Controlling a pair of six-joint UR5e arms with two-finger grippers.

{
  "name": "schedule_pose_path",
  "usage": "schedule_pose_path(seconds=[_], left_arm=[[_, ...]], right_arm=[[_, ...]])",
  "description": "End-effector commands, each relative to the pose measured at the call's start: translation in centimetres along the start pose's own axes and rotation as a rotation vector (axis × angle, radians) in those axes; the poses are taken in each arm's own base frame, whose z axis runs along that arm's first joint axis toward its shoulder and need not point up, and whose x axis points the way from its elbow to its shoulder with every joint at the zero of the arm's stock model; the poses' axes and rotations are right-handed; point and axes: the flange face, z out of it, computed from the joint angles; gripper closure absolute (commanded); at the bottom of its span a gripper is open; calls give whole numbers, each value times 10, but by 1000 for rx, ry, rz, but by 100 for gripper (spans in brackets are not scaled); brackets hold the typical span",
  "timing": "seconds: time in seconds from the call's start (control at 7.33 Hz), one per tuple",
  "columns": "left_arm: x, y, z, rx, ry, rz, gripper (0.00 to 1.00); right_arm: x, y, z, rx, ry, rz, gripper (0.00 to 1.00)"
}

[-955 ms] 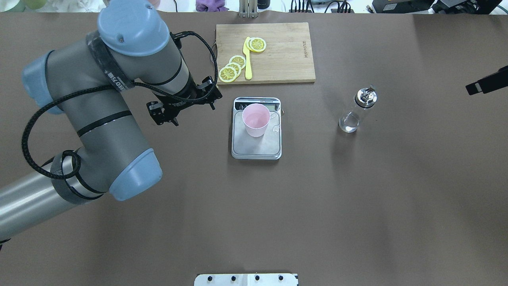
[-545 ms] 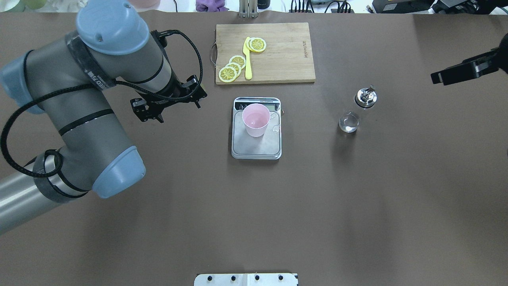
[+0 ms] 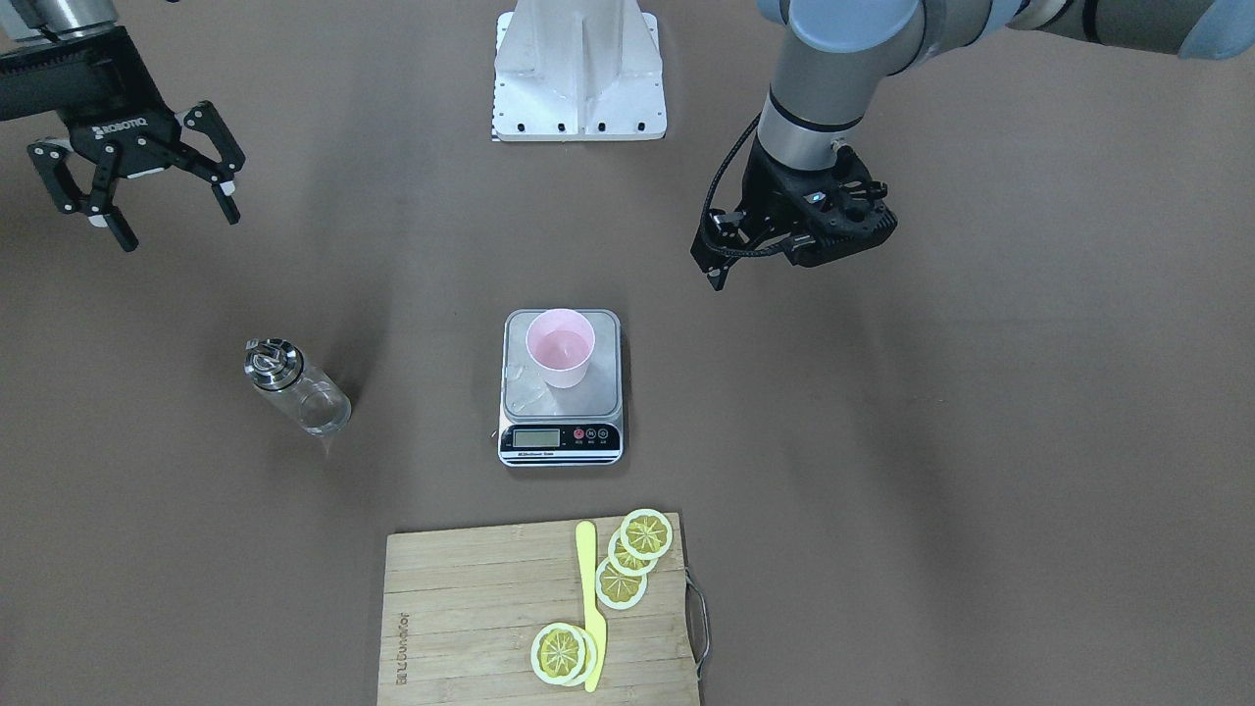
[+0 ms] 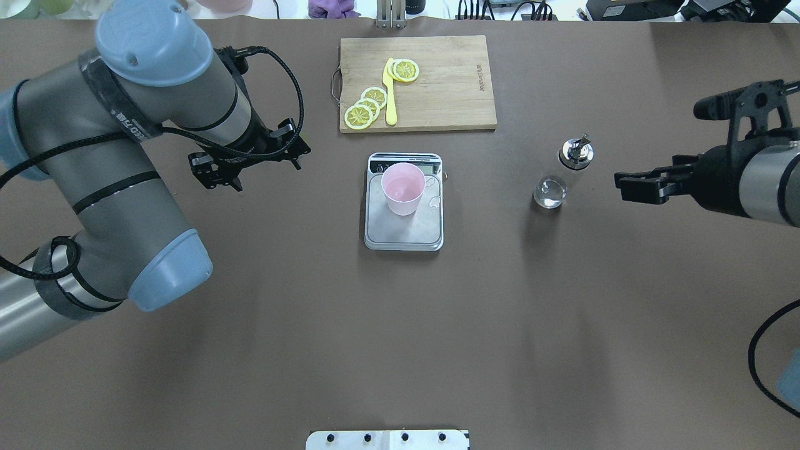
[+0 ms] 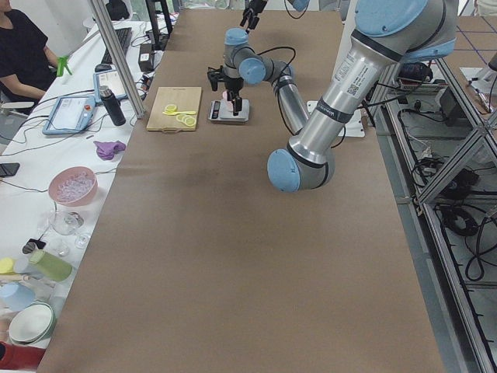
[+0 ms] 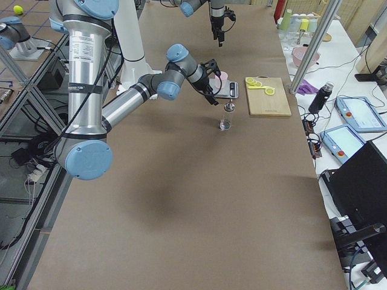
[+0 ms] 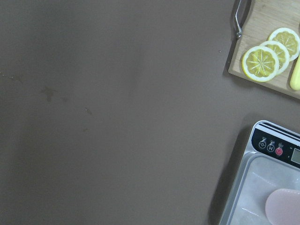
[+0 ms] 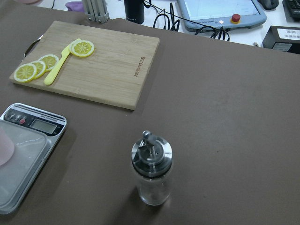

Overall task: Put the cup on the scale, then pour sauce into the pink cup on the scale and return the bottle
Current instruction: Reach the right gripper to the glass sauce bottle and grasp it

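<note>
My right gripper goes to the clear glass bottle next and closes on the bottle's body (image 3: 302,392) (image 8: 153,183), just under the bottle's silver spout cap.
The pink cup (image 4: 403,187) stands upright on the silver scale (image 4: 406,236), toward its display end; it also shows in the front view (image 3: 560,346). The clear glass bottle (image 4: 558,176) with a silver spout cap stands on the table right of the scale, and the right wrist view shows it centred (image 8: 151,176). My left gripper (image 4: 265,176) is open and empty, left of the scale and apart from it. My right gripper (image 3: 176,224) is open and empty, above the table right of the bottle (image 3: 294,387) and apart from it.
A wooden cutting board (image 4: 450,81) with lemon slices (image 4: 367,107) and a yellow knife (image 4: 390,94) lies behind the scale. The robot's white base plate (image 4: 387,439) is at the near edge. The left wrist view shows bare brown table and the scale's corner (image 7: 272,187).
My left arm has drawn back to the left, away from the scale. My right arm has come in from the right edge toward the bottle. Cup and bottle have not moved.
</note>
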Motion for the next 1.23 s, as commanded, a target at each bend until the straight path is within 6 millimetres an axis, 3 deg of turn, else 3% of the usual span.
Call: schedule_pose_path(seconds=[0.0, 0.27, 0.41, 0.82, 1.09], left_arm=[[-2, -3, -1, 4, 0, -3, 2], [-4, -4, 2, 3, -5, -5, 2], [-4, -5, 2, 4, -7, -6, 2], [-4, -6, 5, 17, -13, -5, 2], [-4, -6, 5, 18, -13, -5, 2]], right_arm=[[-40, 32, 21, 40, 30, -29, 1], [-61, 66, 52, 115, 94, -69, 1], [-58, 75, 64, 174, 89, -65, 1], [-24, 108, 128, 275, 46, -45, 1], [-16, 113, 139, 329, 38, -28, 10]])
